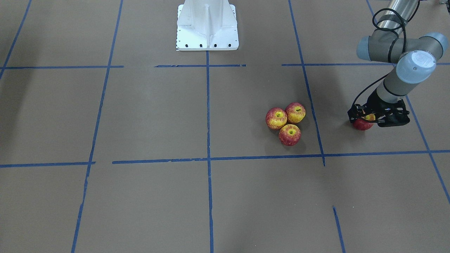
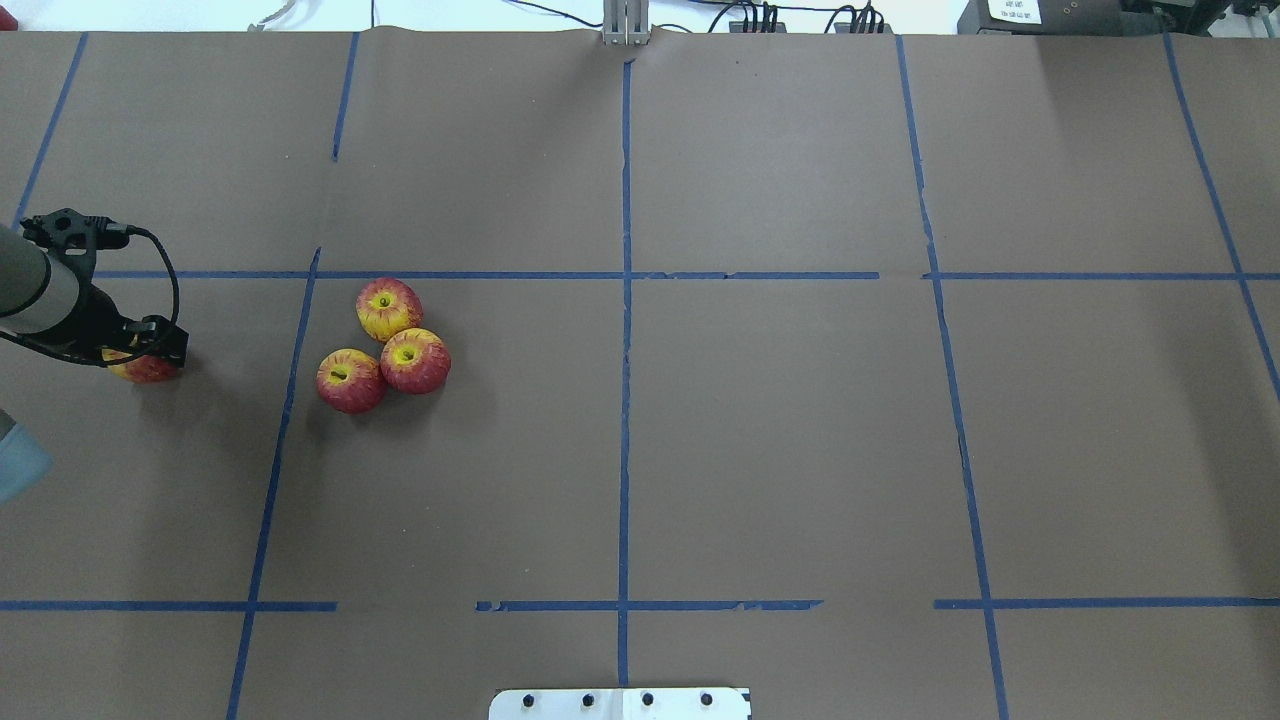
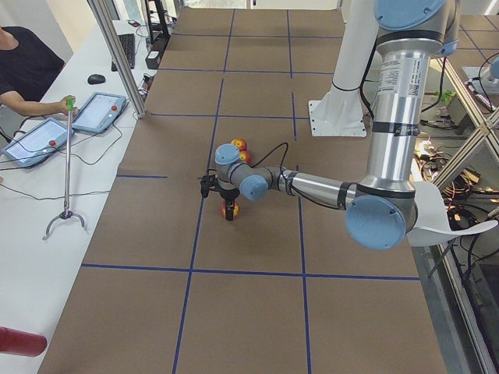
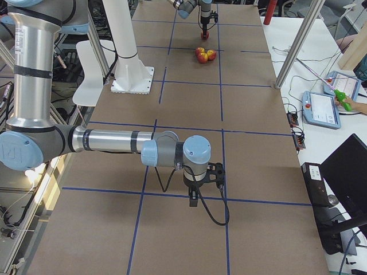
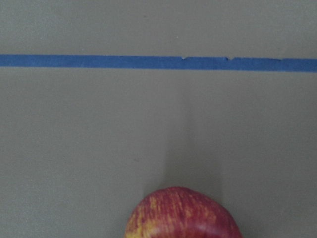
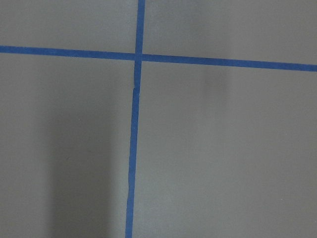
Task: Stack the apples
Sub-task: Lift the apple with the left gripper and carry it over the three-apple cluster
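Three apples are touching. My left gripper needs to release the darker red apple on top of the three [image 1: 293, 115], nestled over their middle. The darker apple still sits apart on the table.
Three apples, red with yellow streaks, sit touching in a triangle on the brown table [image 1: 276, 118] [image 1: 295, 112] [image 1: 289, 135]; the cluster also shows in the overhead view [image 2: 388, 308]. A fourth, darker red apple [image 1: 362, 125] sits apart on the table, at the left in the overhead view [image 2: 148, 371]. My left gripper [image 1: 364, 121] is down over this apple with its fingers on either side. I cannot tell whether it grips it. The left wrist view shows the apple's top [image 5: 183, 214] at the bottom edge. My right gripper [image 4: 195, 197] hangs high above the table, far from the apples; I cannot tell its state.
Blue tape lines [image 2: 625, 300] divide the table into squares. The robot's white base plate [image 1: 207, 26] stands at the table's edge. An operator sits at a side desk with tablets [image 3: 97, 111].
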